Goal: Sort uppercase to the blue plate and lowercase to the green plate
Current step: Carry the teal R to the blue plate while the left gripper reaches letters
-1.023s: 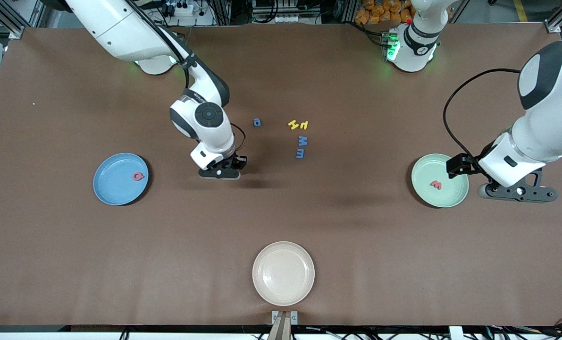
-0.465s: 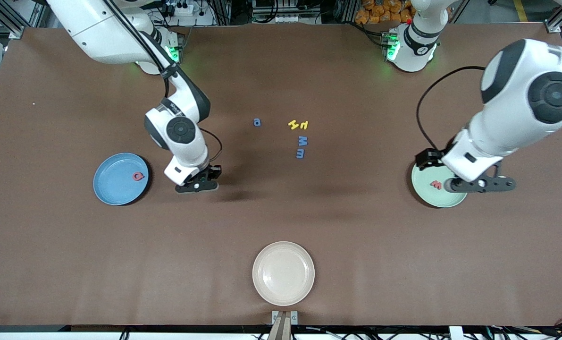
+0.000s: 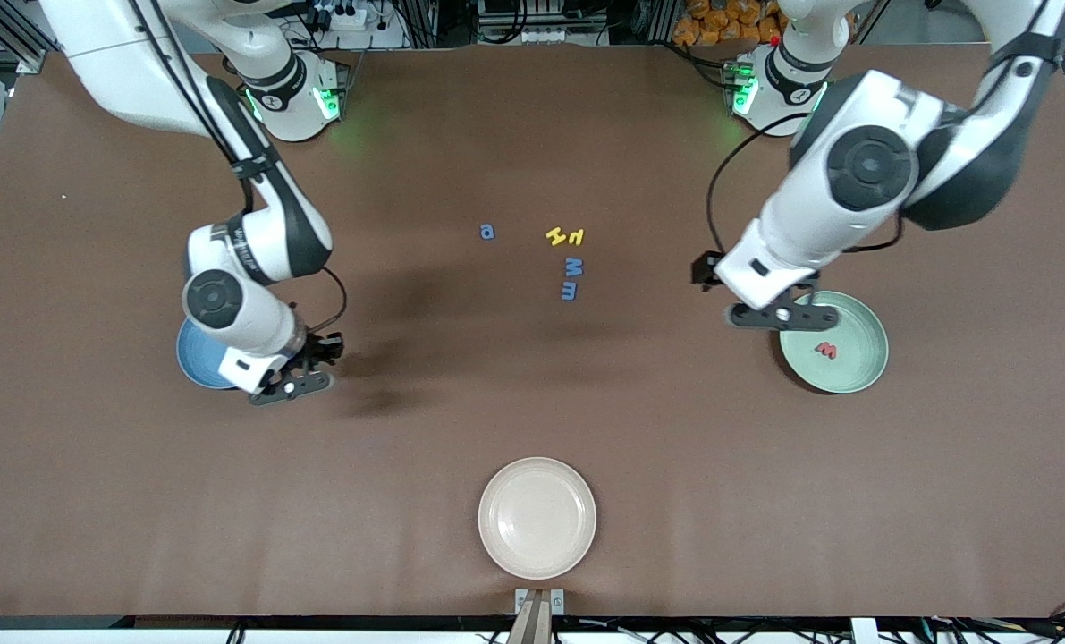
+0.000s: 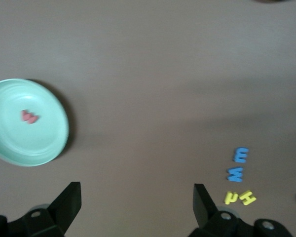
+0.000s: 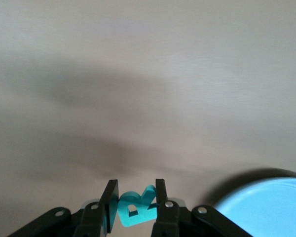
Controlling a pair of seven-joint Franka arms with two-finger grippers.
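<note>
My right gripper needs to release the teal-green R inside the blue plate (image 3: 211, 370), near its front rim.
My right gripper (image 3: 291, 386) (image 5: 133, 197) is shut on a teal-green uppercase R (image 5: 135, 210), over bare table just beside the blue plate (image 3: 194, 365) (image 5: 266, 210), which the arm mostly hides in the front view. My left gripper (image 3: 782, 315) (image 4: 137, 190) stands open and empty over bare table, between the green plate (image 3: 854, 371) (image 4: 44, 143) and the mid-table letters. A red-orange lowercase m (image 3: 825, 350) (image 4: 29, 117) lies in that plate. Mid-table lie a blue a (image 3: 487, 232), a yellow H (image 3: 556, 235), a yellow h (image 3: 576, 237), a blue M (image 3: 573, 266) and a blue m (image 3: 569, 290).
A cream plate (image 3: 536, 517) sits near the table's front edge, nearest the front camera. Both arms' bases stand along the table's back edge.
My right arm carried the R from mid-table to the blue plate's edge and now covers the plate. My left arm swung across the green plate toward the table's middle, still open.
</note>
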